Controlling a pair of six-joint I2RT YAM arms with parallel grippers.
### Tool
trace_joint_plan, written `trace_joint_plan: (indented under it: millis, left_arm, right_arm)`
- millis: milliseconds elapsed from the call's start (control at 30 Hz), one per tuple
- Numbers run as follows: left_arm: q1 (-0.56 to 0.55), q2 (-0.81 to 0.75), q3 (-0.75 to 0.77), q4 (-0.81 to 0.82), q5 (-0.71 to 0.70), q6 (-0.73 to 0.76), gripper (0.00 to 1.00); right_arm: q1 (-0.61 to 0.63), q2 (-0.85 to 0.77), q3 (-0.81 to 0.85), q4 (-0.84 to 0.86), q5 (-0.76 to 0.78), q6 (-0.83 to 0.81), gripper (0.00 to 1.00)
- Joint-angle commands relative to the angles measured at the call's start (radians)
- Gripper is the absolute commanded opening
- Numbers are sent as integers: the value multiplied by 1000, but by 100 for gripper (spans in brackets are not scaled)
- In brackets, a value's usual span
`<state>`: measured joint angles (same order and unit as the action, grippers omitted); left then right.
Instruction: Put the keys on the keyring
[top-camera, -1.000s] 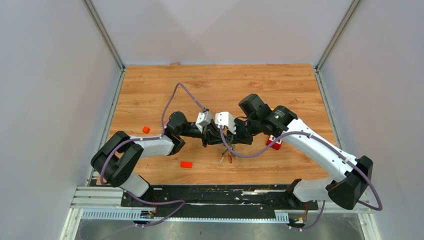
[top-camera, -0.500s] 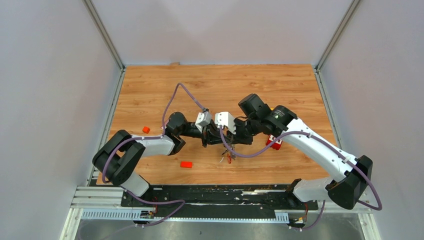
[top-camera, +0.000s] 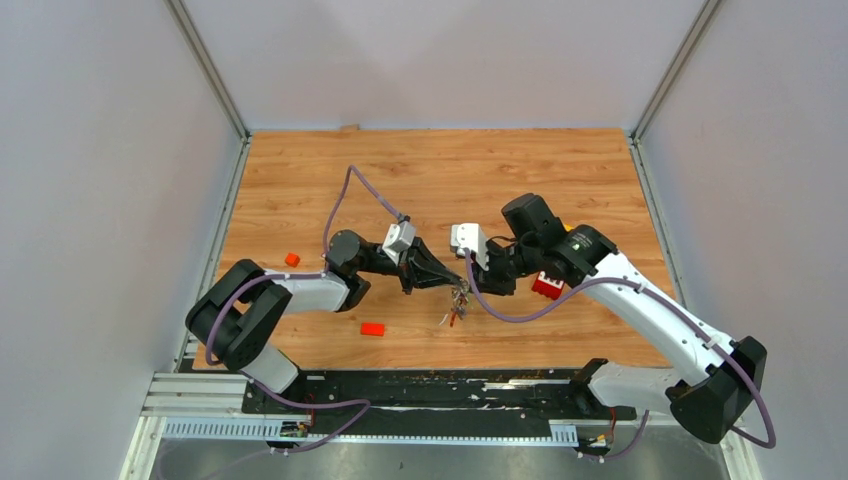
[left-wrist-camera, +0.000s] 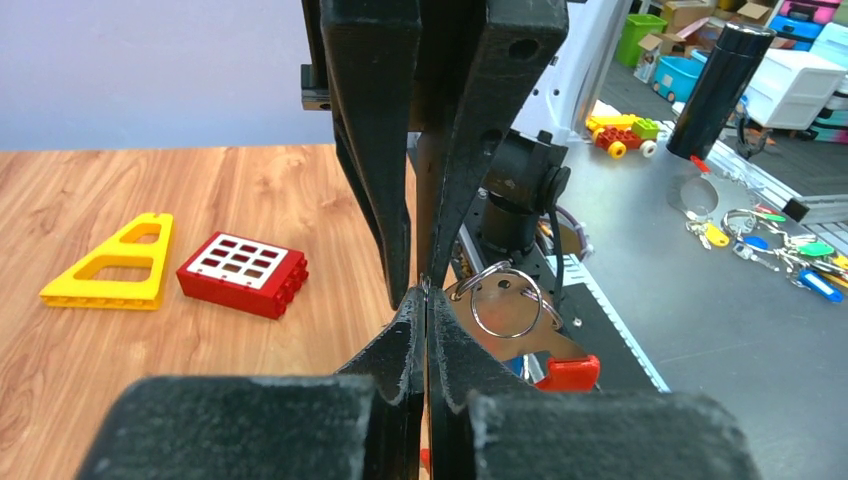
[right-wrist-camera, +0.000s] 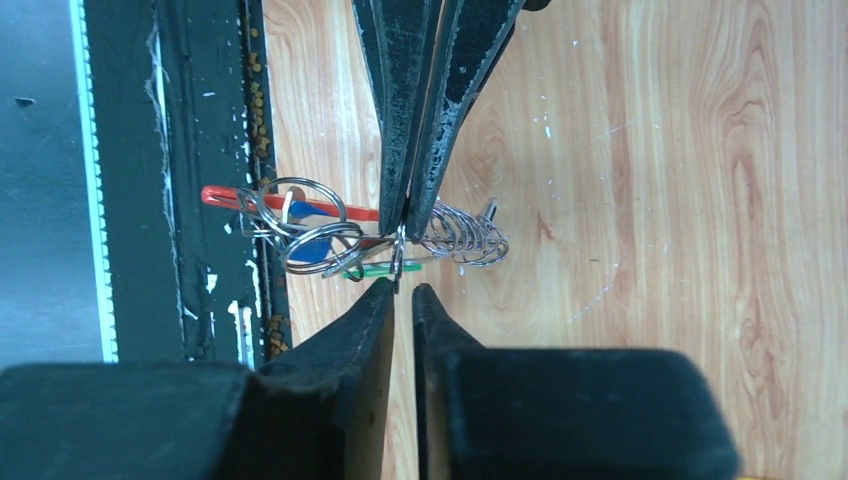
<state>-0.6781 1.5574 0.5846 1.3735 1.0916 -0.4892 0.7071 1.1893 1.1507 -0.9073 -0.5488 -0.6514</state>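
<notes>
Next, my right gripper opens and pinches the ring's loose end (right-wrist-camera: 396, 280) before my left gripper opens, since the thin ring sits just past my right gripper's fingers.
The keyring (top-camera: 458, 300) is a small bunch of metal rings, a red strap (right-wrist-camera: 290, 205) and a grey coiled chain (right-wrist-camera: 460, 235), hanging just above the wood. Keys with a blue tag (right-wrist-camera: 305, 250) and a green tag (right-wrist-camera: 385, 267) sit in the bunch. My left gripper (top-camera: 450, 283) is shut, pinching a thin ring wire at its tips (left-wrist-camera: 427, 290); a larger ring (left-wrist-camera: 505, 300) hangs beside them. My right gripper (right-wrist-camera: 402, 290) faces it from the right, jaws slightly apart with nothing between them, tips just short of the bunch.
A red studded brick (left-wrist-camera: 243, 274) and a yellow triangular piece (left-wrist-camera: 105, 265) lie on the wood behind the right arm. Two small orange blocks (top-camera: 292, 259) (top-camera: 372, 329) lie at the left. The black base rail (top-camera: 440, 385) runs along the near edge.
My right gripper has let go of the bunch, parted its jaws a little and drawn back to the right. The left gripper stays shut on the keyring, which now hangs from it alone.
</notes>
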Motion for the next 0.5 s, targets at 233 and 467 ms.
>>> trace_joint_plan:
  millis: [233,467]
  left_arm:
    - [-5,-51,-5,95,-10,-26,0]
    - [-26,-53,-10,111,-24,-28,0]
  right_arm:
    - [-13,-42,-40,102,-131,8,0]
    - [-15,-38,-69,165,-150,11,0]
